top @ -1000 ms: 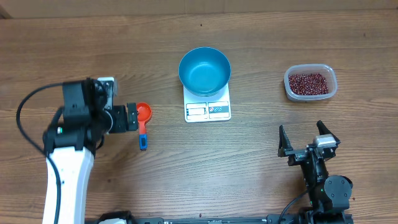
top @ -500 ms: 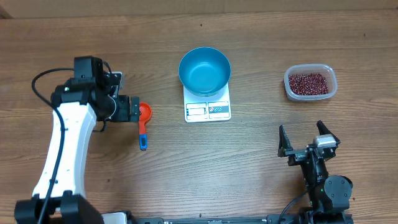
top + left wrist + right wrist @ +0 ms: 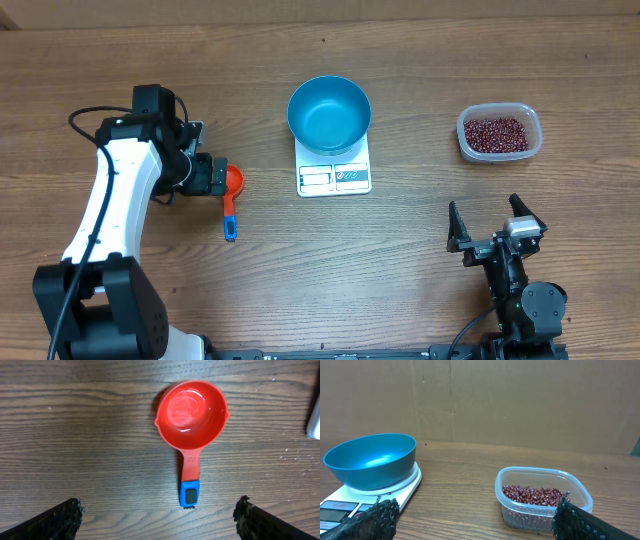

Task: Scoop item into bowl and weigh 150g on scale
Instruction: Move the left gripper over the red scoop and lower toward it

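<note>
The robot's left gripper needs to go to the red scoop next and close on its cup's rim (image 3: 226, 184) (image 3: 158, 417), on the side away from the white scale.
The blue bowl (image 3: 329, 113) stands empty on the white scale (image 3: 334, 177) at mid-table. Red-brown beans (image 3: 495, 133) fill a clear tub at the right. A red scoop (image 3: 232, 182) with a blue handle tip lies left of the scale. My left gripper (image 3: 216, 177) hangs open right beside the scoop's cup. In the left wrist view the scoop (image 3: 191, 410) lies ahead of my open left gripper (image 3: 158, 513), handle pointing back between the fingers. My right gripper (image 3: 490, 222) rests open near the front right. From the right wrist, bowl (image 3: 371, 460), beans (image 3: 532, 495) and open gripper (image 3: 475, 516) show.
The clear tub (image 3: 531, 150) sits near the table's right edge, about a hand's width behind my right gripper. The scale's display and buttons (image 3: 333, 178) face the front. A cardboard wall (image 3: 520, 400) backs the table.
My left arm has come down, and its gripper has edged right to the scoop's cup. The right arm, bowl and tub have not moved.
</note>
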{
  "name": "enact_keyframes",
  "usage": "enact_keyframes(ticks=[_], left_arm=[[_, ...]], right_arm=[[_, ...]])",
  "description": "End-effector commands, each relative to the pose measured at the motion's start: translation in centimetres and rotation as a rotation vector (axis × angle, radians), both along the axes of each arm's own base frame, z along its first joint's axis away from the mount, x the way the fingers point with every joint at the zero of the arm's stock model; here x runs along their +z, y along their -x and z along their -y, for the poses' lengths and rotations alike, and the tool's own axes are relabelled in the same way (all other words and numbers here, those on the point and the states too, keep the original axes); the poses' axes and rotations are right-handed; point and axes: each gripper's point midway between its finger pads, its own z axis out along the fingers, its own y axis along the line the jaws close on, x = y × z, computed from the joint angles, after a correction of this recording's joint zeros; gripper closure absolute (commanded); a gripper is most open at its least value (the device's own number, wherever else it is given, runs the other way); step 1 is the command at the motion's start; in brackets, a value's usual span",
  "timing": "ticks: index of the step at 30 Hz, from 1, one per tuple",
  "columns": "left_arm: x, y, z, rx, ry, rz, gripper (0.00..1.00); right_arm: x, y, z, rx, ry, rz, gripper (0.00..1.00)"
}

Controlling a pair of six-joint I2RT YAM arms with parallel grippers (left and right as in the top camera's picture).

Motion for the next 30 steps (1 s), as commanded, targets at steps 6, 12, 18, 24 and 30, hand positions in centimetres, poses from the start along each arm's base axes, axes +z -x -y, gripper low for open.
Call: enact_keyframes(ticks=[6,12,18,24,30], left_arm=[[-0.4,-1.0,-0.5,-0.006,-0.008,0.008,0.00],[-1.0,-1.3,-0.5,-0.006,-0.007,0.001,0.00],[-1.4,-1.5,-0.5,-0.007,-0.005,-0.001,0.00],[-1.6,-2.0,-0.6,-0.006,-0.008,0.013,0.00],[-2.9,-2.2,-0.5,-0.007,-0.002,-0.013,0.00]], right_arm=[[-0.2,0.0,0.1,-0.005,-0.006,0.003,0.00],[-0.2,0.0,0.1,-0.005,-0.006,0.003,0.00],[-0.2,0.0,0.1,-0.005,-0.006,0.003,0.00],[-0.2,0.0,0.1,-0.005,-0.006,0.003,0.00],[-0.2,0.0,0.1,-0.005,-0.006,0.003,0.00]])
